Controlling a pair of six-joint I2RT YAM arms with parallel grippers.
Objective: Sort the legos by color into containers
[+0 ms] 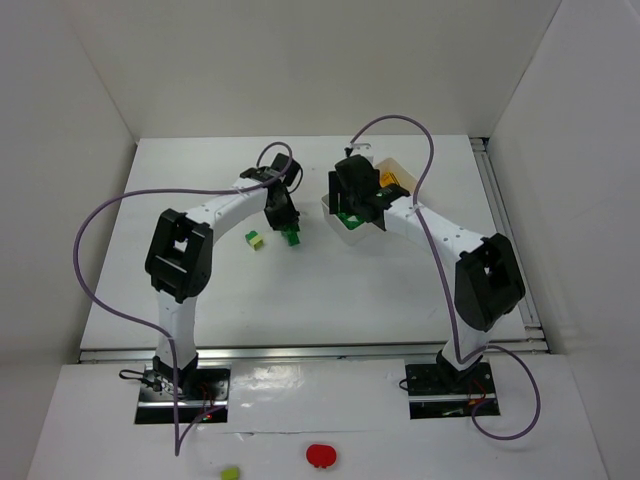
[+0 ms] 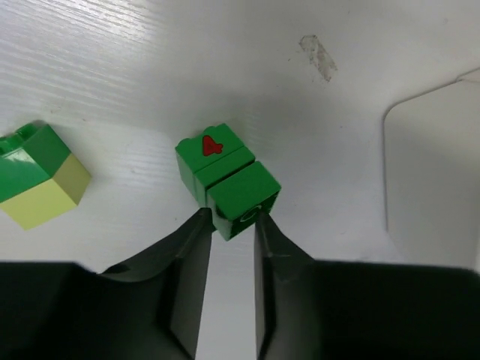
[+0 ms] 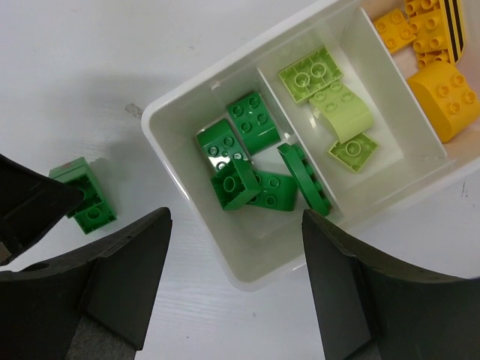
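The left gripper's fingers meet the slanted near end of the dark green lego, so it should open, turn square to the lego and grip its thin middle layer (image 2: pixel 223 169).
A dark green lego (image 2: pixel 232 184) with a red mark lies on the table; it also shows in the top view (image 1: pixel 292 238) and the right wrist view (image 3: pixel 86 199). My left gripper (image 2: pixel 231 217) is open narrowly, its tips above the near end of this lego. A green-and-lime lego (image 2: pixel 37 176) lies to its left. The white tray (image 3: pixel 187 199) holds several dark green legos (image 3: pixel 251 169), lime ones (image 3: pixel 334 97) and orange ones (image 3: pixel 439 82) in separate compartments. My right gripper (image 3: pixel 236 247) is open and empty above the tray's near corner.
The tray (image 1: pixel 352 238) sits right of centre, with the green-and-lime lego (image 1: pixel 254 239) left of the left gripper (image 1: pixel 290 226). A flat red round thing (image 1: pixel 321 456) and a lime piece (image 1: pixel 230 472) lie on the near ledge. Purple cables loop over both arms.
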